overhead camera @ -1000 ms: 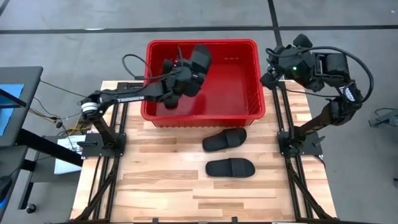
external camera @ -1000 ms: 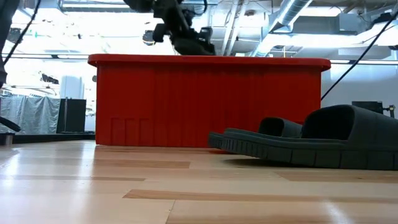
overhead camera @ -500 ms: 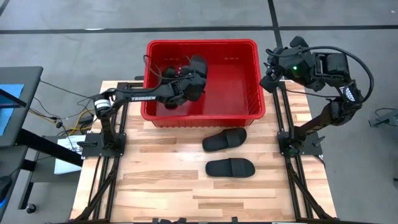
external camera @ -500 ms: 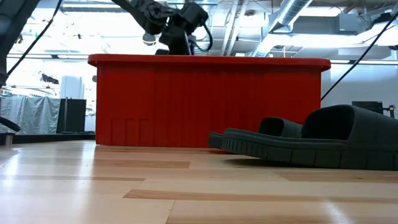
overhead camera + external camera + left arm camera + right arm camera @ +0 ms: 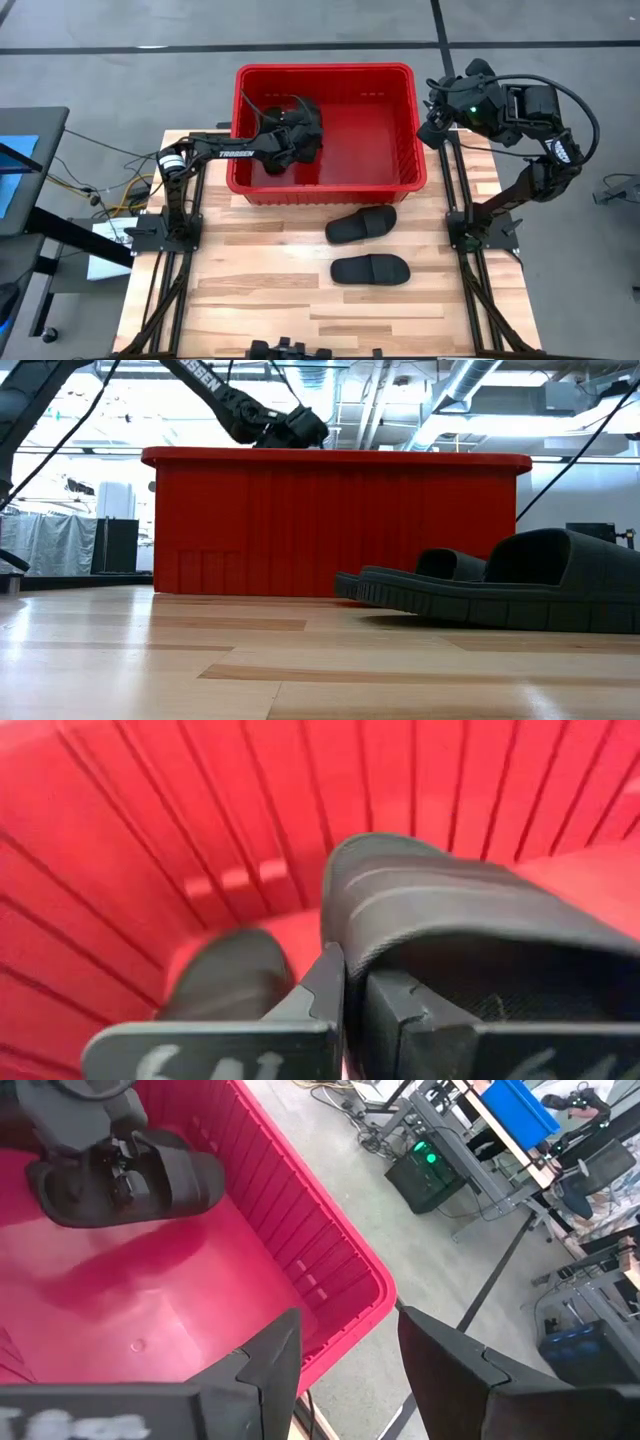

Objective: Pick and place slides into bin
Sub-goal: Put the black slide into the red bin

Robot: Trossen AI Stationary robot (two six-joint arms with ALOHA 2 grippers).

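Observation:
My left gripper should put this black slide down close beside the other slide on the red bin's bottom (image 5: pixel 297 132) (image 5: pixel 385 1000).
The red bin (image 5: pixel 400 150) stands at the table's far side. My left gripper (image 5: pixel 298 130) reaches down into its left half, shut on a black slide (image 5: pixel 450 920), which also shows in the right wrist view (image 5: pixel 150 1180). A second dark rounded shape (image 5: pixel 225 975) lies on the bin floor beside it. Two more slides (image 5: pixel 361 224) (image 5: pixel 370 269) lie sole-down on the table in front of the bin. My right gripper (image 5: pixel 440 112) hangs open and empty above the bin's right rim. My left gripper pinches the slide at the edge of its wide strap (image 5: pixel 345 935) between its two fingers. The fingers come from the table's left, slanting down into the bin. The slide sits low inside the bin; whether it touches the floor I cannot tell.
The bin's front wall (image 5: pixel 330 520) stands between the table slides (image 5: pixel 500 595) and the bin's inside. Bare wood (image 5: pixel 250 290) lies at the near left of the table. The arm frames stand at both table sides.
My left gripper has gone down into the bin with the slide, from above the rim to below it, and a little toward the table's left. The slide, tilted above the rim before, now sits low inside the bin. The gripper stays shut on it.

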